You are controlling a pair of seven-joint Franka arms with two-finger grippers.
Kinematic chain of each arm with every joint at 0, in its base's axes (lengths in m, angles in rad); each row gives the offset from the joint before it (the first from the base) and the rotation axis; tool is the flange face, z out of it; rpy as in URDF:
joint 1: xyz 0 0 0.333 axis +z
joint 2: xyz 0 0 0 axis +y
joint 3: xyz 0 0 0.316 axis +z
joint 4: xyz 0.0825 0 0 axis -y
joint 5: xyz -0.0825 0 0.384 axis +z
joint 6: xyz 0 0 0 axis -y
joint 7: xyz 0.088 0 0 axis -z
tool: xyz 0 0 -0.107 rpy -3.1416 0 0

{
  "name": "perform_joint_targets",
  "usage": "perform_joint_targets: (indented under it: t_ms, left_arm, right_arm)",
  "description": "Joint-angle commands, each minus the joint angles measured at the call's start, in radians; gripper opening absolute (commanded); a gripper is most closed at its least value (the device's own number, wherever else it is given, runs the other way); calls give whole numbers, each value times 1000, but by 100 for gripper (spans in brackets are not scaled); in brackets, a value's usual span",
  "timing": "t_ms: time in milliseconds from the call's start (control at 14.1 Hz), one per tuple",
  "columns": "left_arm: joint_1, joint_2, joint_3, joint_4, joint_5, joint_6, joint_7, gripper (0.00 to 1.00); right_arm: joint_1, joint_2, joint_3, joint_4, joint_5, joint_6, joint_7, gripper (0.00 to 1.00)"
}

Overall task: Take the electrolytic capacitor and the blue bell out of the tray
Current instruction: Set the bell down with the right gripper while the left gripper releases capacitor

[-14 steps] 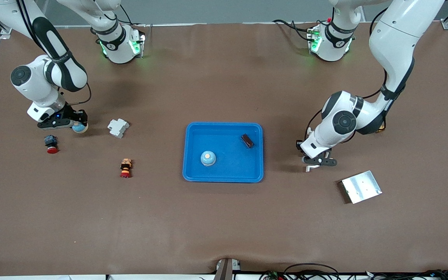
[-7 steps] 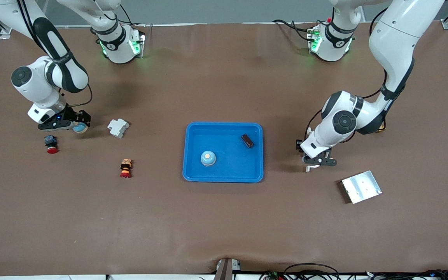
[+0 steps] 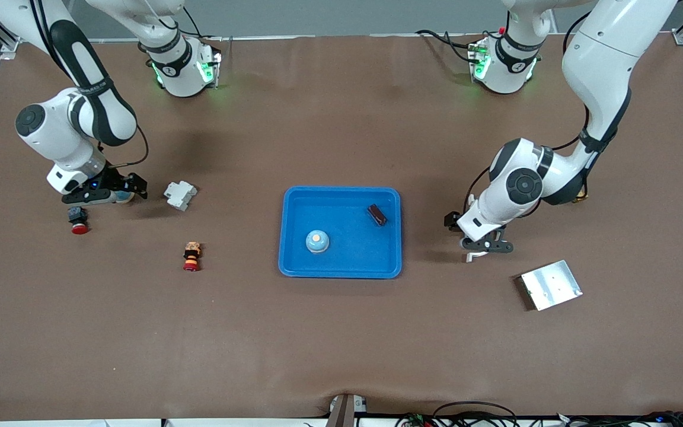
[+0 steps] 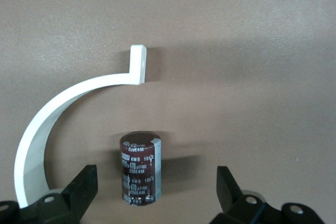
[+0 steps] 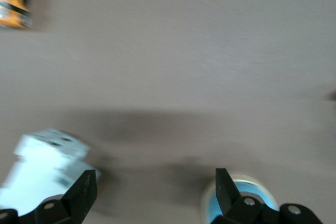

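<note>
The body of the second dark capacitor point(image 3: 377, 214) lies in the blue tray, and my left gripper needs to go there next and close on it.
A dark red capacitor point(image 4: 139, 169) lies on its side on the brown table between the fingers of my open left gripper point(image 4: 156, 178); neither finger touches it. In the front view that left gripper point(image 3: 486, 245) is low over the table beside the tray, toward the left arm's end, and hides the capacitor. My right gripper point(image 3: 108, 193) is open near the right arm's end. A blue bell point(image 5: 242, 201) with a pale rim sits by one of its fingers, outside the gap. The bell point(image 3: 121, 197) barely shows under that hand. A second bell point(image 3: 316, 241) and a second dark capacitor point(image 3: 376, 214) lie in the blue tray point(image 3: 341, 270).
A white curved bracket point(image 4: 62, 109) lies on the table by the lying capacitor. A white breaker point(image 3: 179, 194) lies close to the right gripper. A red push button point(image 3: 77, 220) and a stacked orange-and-red switch point(image 3: 192, 256) lie nearer the front camera. A metal plate point(image 3: 551, 284) lies toward the left arm's end.
Both grippers have opened. The right one let go of the bell and shifted slightly toward the breaker. The left one let go of the capacitor, which lies on its side.
</note>
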Motion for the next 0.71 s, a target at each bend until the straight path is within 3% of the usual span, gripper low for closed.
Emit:
perform_joint_targets:
  t_ms: [0, 639]
  left_arm:
    - [5, -21, -24, 30, 20, -70, -58, 100]
    - [-34, 5, -79, 210, 0, -240, -420, 100]
  right_arm:
    - [42, -50, 12, 11, 101, -64, 20, 100]
    - [442, -102, 12, 54, 87, -62, 667, 100]
